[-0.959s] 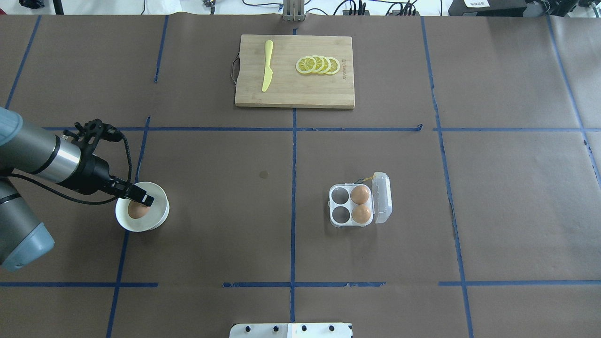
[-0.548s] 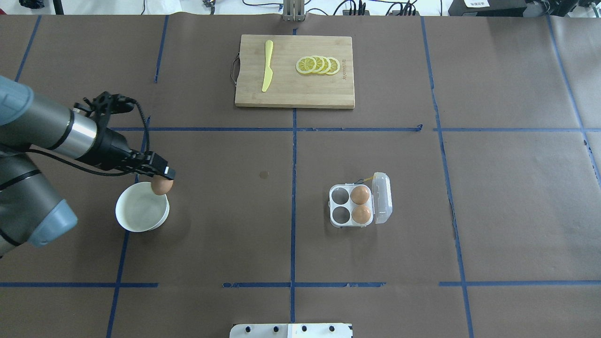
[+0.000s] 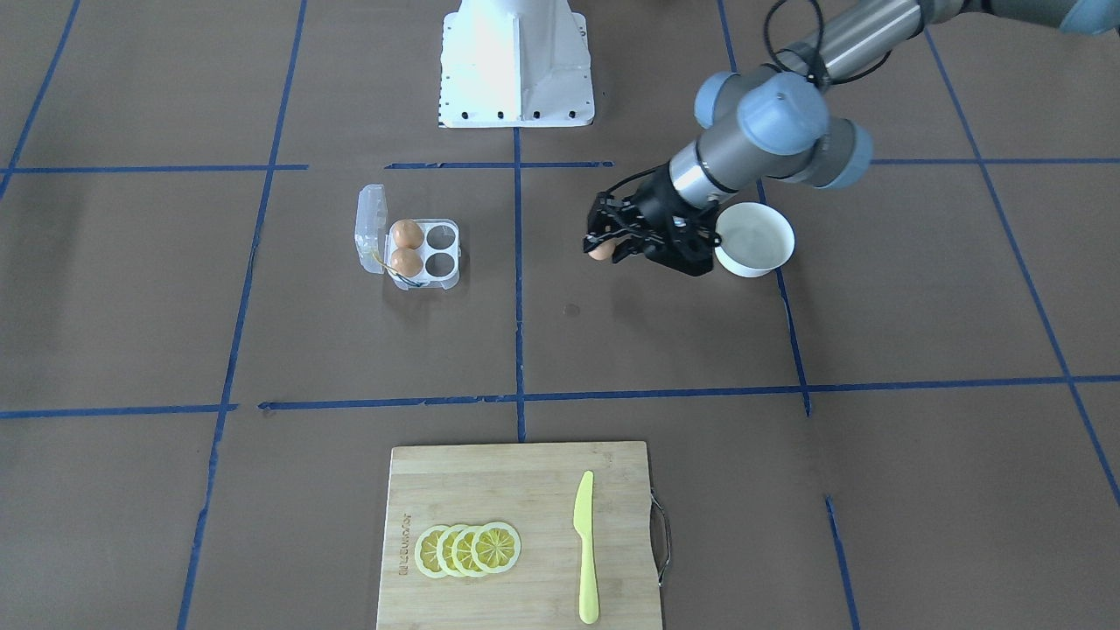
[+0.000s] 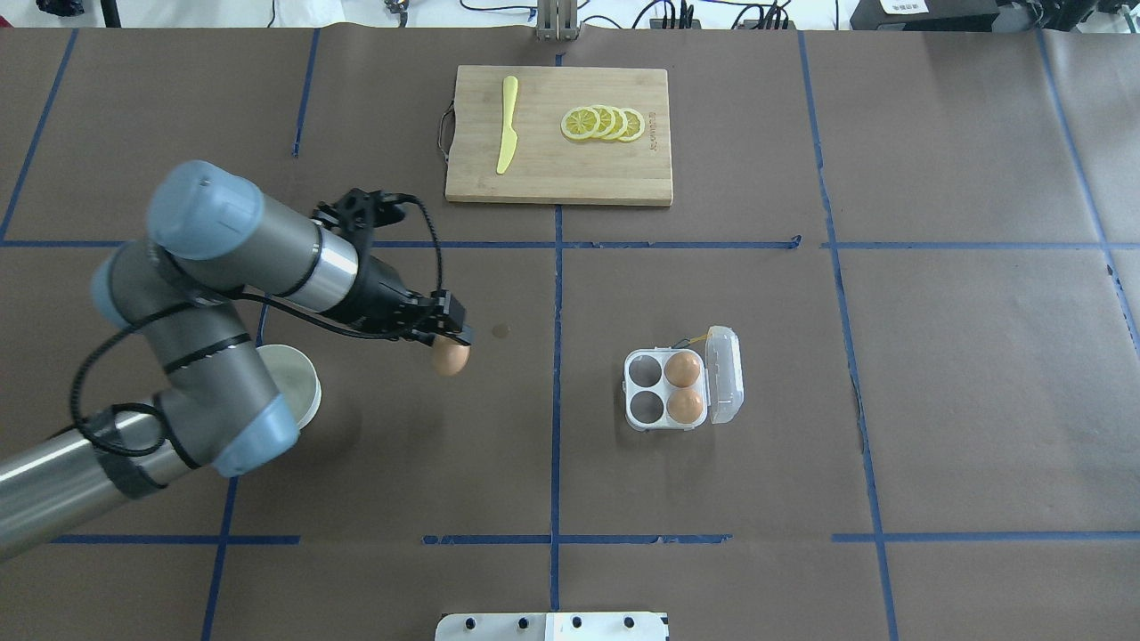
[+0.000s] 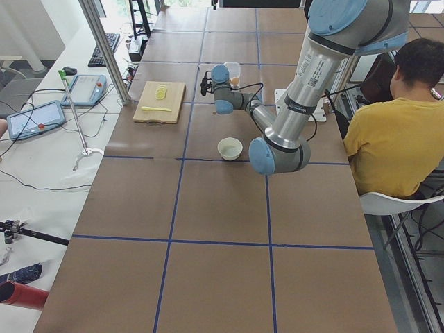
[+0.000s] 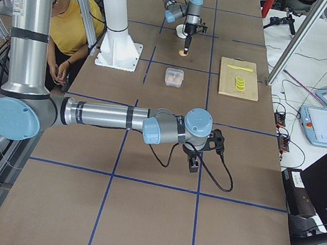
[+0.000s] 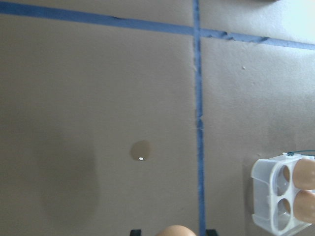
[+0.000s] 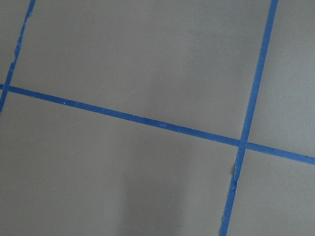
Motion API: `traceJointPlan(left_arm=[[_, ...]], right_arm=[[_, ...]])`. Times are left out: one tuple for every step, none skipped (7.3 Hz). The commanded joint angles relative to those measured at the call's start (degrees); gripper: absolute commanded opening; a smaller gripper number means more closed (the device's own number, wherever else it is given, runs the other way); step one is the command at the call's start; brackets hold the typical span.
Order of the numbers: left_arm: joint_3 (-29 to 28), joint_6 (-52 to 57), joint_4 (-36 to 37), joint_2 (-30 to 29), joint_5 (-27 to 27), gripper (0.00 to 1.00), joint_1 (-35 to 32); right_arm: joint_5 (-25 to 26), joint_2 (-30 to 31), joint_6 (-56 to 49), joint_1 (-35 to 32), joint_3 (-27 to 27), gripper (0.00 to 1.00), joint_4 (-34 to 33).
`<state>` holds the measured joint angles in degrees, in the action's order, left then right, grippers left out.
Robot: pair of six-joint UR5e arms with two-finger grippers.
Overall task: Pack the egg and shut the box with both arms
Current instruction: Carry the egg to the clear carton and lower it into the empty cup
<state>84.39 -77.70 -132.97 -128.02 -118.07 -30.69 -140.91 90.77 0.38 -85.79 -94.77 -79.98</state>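
My left gripper is going to let go of the orange-brown egg in the box's empty cell farther from the cutting board (image 3: 440, 236) (image 7: 284, 213).
My left gripper (image 4: 451, 342) is shut on an orange-brown egg (image 4: 451, 358) and holds it above the table, between the white bowl and the box. The egg also shows in the front view (image 3: 601, 251) and at the bottom edge of the left wrist view (image 7: 175, 231). The clear four-cell box (image 4: 666, 389) sits right of centre with its lid open to the right. Two eggs fill the cells beside the lid; the two left cells are empty. My right gripper (image 6: 193, 162) shows only in the exterior right view, well above the table, and I cannot tell if it is open or shut.
The white bowl (image 4: 298, 383) stands empty, partly under my left arm. A wooden cutting board (image 4: 559, 133) at the far centre carries a yellow knife (image 4: 507, 125) and lemon slices (image 4: 603, 123). A person in yellow (image 5: 388, 139) sits behind the robot.
My left gripper lifted the egg out of the white bowl and carried it to the right, toward the box. The bowl is now empty.
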Motion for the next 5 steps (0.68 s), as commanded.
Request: traceJointPlan(left_arm=[[-4.1, -0.3, -1.9, -7.0, 8.3, 0.0, 4.6], [-4.4, -0.2, -3.3, -7.3, 10.6, 0.0, 6.2], [-5.4, 0.4, -3.4, -9.0, 10.9, 0.0, 6.5], [-7.1, 1.1, -4.4, -10.4, 11.7, 0.0, 7.0], [-7.3, 3.2, -5.3, -10.3, 15.1, 0.0, 8.3]], right_arm=[[-0.2, 0.0, 0.0, -0.1, -0.1, 1.0, 0.0], [-0.1, 0.0, 0.0, -0.1, -0.1, 1.0, 0.0], [-0.1, 0.0, 0.0, -0.1, -0.1, 1.0, 0.0], [-0.2, 0.0, 0.0, -0.1, -0.1, 1.0, 0.0], [-0.2, 0.0, 0.0, -0.1, -0.2, 1.0, 0.0]])
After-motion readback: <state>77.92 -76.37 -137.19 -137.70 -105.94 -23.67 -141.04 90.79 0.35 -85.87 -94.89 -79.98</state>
